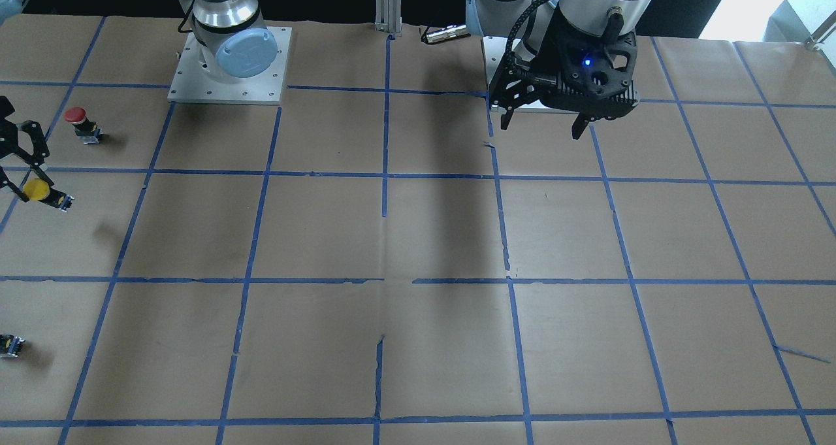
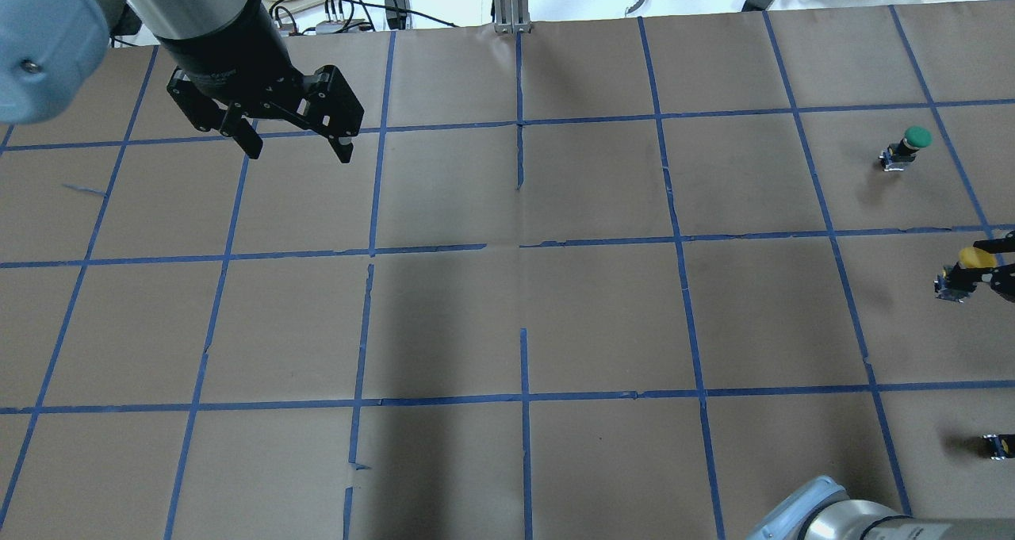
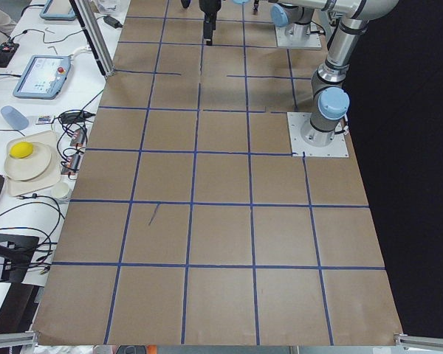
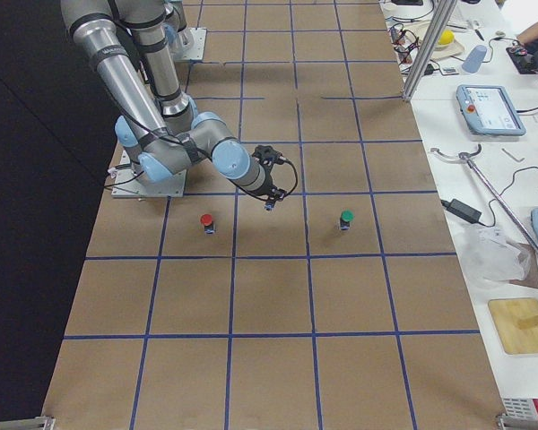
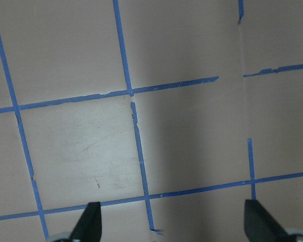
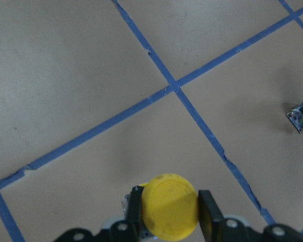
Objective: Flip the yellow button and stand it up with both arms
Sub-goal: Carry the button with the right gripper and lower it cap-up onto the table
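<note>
I will use my right gripper to stand the yellow button, now hanging tilted above the paper, inside the blue-taped square [image 1: 66, 228] in front of the red-capped button.
The yellow button [image 6: 167, 204] sits between the fingers of my right gripper [image 6: 170, 218], which is shut on its cap. In the front-facing view the button [image 1: 40, 191] hangs tilted above the paper at the far left edge, its body pointing sideways and its shadow below it. It also shows at the right edge of the overhead view [image 2: 963, 269]. My left gripper [image 1: 542, 128] is open and empty, hovering near its own base, far from the button. It also shows in the overhead view [image 2: 295, 147] and in the left wrist view [image 5: 174, 224].
A red-capped button [image 1: 80, 123] stands just behind the right gripper. A green-capped button [image 2: 908, 145] stands in front of it. Brown paper with a blue tape grid [image 1: 385, 177] covers the table.
</note>
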Motion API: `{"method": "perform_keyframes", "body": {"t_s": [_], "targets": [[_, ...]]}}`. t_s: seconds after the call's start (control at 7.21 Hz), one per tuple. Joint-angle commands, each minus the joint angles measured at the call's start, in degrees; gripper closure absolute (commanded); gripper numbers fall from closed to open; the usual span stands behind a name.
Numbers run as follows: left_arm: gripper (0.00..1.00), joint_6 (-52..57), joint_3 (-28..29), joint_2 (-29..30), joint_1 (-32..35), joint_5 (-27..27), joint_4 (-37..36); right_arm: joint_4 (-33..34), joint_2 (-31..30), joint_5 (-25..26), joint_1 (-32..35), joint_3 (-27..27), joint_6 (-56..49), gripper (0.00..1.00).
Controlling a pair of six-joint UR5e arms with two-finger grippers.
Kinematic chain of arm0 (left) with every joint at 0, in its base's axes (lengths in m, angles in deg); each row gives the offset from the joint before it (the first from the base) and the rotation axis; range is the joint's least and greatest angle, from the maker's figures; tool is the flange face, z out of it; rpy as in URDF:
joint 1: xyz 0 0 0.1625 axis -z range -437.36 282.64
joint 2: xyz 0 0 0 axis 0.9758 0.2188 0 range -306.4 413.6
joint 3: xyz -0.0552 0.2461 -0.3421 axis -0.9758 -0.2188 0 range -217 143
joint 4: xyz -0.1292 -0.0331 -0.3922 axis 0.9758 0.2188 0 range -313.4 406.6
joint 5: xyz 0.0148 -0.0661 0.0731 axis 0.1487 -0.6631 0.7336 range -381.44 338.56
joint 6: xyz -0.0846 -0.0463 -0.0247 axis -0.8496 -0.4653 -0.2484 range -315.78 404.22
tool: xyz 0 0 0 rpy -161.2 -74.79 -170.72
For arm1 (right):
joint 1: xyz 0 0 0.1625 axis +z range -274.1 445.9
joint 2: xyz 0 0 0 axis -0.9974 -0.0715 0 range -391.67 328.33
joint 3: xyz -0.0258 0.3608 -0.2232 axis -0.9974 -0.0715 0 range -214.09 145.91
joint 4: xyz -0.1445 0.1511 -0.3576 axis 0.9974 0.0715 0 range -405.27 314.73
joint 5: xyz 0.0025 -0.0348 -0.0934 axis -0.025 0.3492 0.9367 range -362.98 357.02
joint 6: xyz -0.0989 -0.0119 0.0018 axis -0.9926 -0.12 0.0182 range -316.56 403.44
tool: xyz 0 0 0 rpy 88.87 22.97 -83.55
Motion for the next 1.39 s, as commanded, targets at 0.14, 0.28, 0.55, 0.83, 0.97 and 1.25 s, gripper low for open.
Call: {"method": "perform_keyframes", "body": {"t_s": [0.14,0.28,0.55,0.83,0.97,1.25], "targets": [[0.0,-0.2,-0.1,-0.4,-0.3,0.0,0.0,3.9,5.0,-0.1,-1.6,0.0,-2.6,0.86],[0.0,-0.2,-0.1,-0.2,-0.3,0.0,0.1,3.6,5.0,-0.6,-2.2,0.1,-4.2,0.87],[0.0,-0.2,-0.1,-0.4,-0.3,0.0,0.0,3.4,5.1,-3.6,-3.8,0.1,-5.3,0.86],[0.0,-0.1,-0.1,-0.2,-0.5,0.0,0.0,3.3,6.4,-6.1,-3.8,0.2,-5.4,0.85],[0.0,0.0,-0.1,-0.2,-0.5,0.0,0.0,3.4,8.7,-6.4,-3.8,0.0,-5.4,0.84],[0.0,0.2,-0.1,-0.2,-0.9,0.0,-0.1,3.4,9.5,-6.4,-3.8,-0.3,-5.3,0.83]]}}
